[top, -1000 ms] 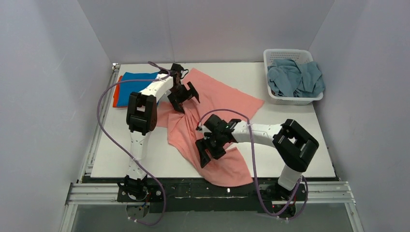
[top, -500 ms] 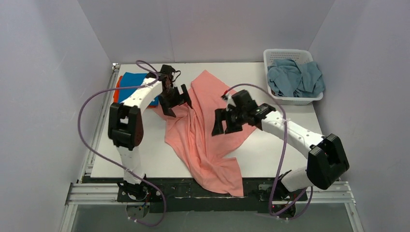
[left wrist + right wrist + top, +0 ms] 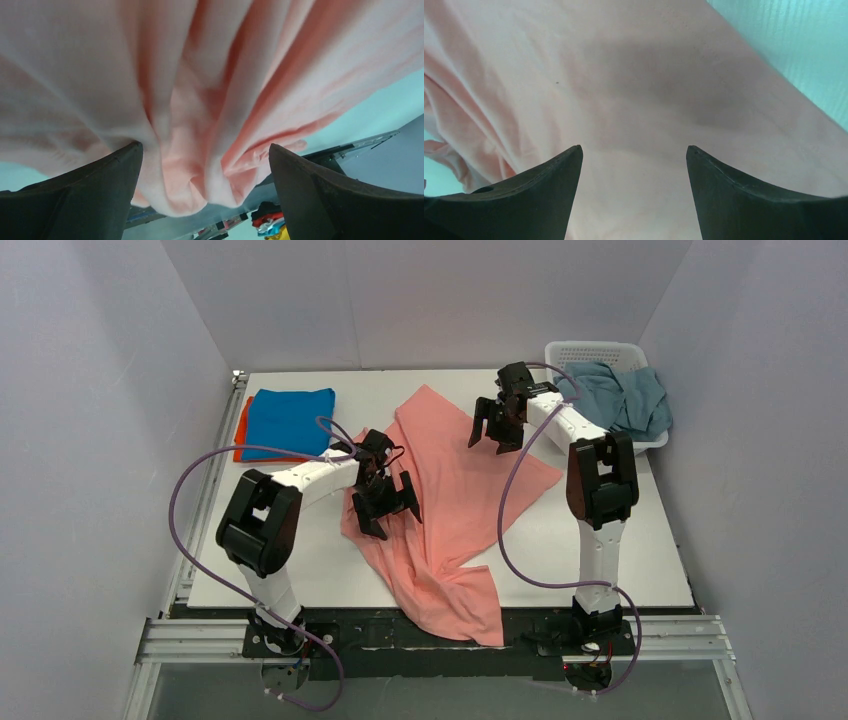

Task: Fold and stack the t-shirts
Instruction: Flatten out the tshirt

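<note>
The hanging sleeve's lowest corner [image 3: 499, 641], where the salmon-pink t-shirt drops over the table's near edge, will be gripped by my left gripper.
The salmon-pink t-shirt [image 3: 450, 480] lies crumpled across the middle of the table, one end hanging over the near edge. My left gripper [image 3: 385, 502] is open over its bunched left side; pink folds [image 3: 200, 100] fill the left wrist view between the spread fingers [image 3: 90, 195]. My right gripper [image 3: 497, 425] is open over the shirt's far right part; smooth pink cloth [image 3: 634, 100] lies under its spread fingers [image 3: 539, 195]. The bright blue t-shirt [image 3: 290, 420] lies folded at the far left on top of the orange t-shirt [image 3: 240, 430]. The grey-blue t-shirt [image 3: 610, 400] is heaped in the basket.
The white perforated basket [image 3: 600, 447] stands at the table's far right corner. White walls close in the table on three sides. A purple cable [image 3: 200, 500] loops out from the left arm.
My left gripper has moved nearer and right, onto the shirt's bunched left side. My right gripper has swung to the far right, toward the basket. The shirt lies flatter on the right.
</note>
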Robot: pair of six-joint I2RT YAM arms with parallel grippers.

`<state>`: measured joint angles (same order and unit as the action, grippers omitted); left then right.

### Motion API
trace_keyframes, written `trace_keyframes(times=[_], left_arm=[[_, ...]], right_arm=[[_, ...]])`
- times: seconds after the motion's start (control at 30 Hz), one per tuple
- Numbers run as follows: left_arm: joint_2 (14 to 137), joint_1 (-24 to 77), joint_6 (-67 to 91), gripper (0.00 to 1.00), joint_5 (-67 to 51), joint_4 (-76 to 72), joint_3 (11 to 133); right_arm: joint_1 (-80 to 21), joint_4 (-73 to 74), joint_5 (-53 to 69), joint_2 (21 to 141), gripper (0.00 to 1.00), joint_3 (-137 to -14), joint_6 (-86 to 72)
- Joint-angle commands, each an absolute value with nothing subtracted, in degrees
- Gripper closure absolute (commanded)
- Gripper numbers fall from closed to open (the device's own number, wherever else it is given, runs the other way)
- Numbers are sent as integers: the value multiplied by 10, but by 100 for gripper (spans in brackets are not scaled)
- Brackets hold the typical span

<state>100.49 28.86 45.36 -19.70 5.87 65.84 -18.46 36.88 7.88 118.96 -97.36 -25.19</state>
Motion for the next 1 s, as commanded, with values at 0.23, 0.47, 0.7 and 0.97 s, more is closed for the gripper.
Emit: trace_keyframes(times=[0.23,0.47,0.7,0.97], left_arm=[[1127,200,452,2,-183,105,713],[1262,157,377,2,-116,232,961],[1489,158,384,2,-214,308,1309],[1491,163,379,2,-142,321,1378]], right_arm=[[-159,339,156,1182,19,-876,-274],[-156,256,187,1047,20,-639,-329],[-178,194,180,882,20,-434,-419],[-179,249,116,833,18,-474,-397]])
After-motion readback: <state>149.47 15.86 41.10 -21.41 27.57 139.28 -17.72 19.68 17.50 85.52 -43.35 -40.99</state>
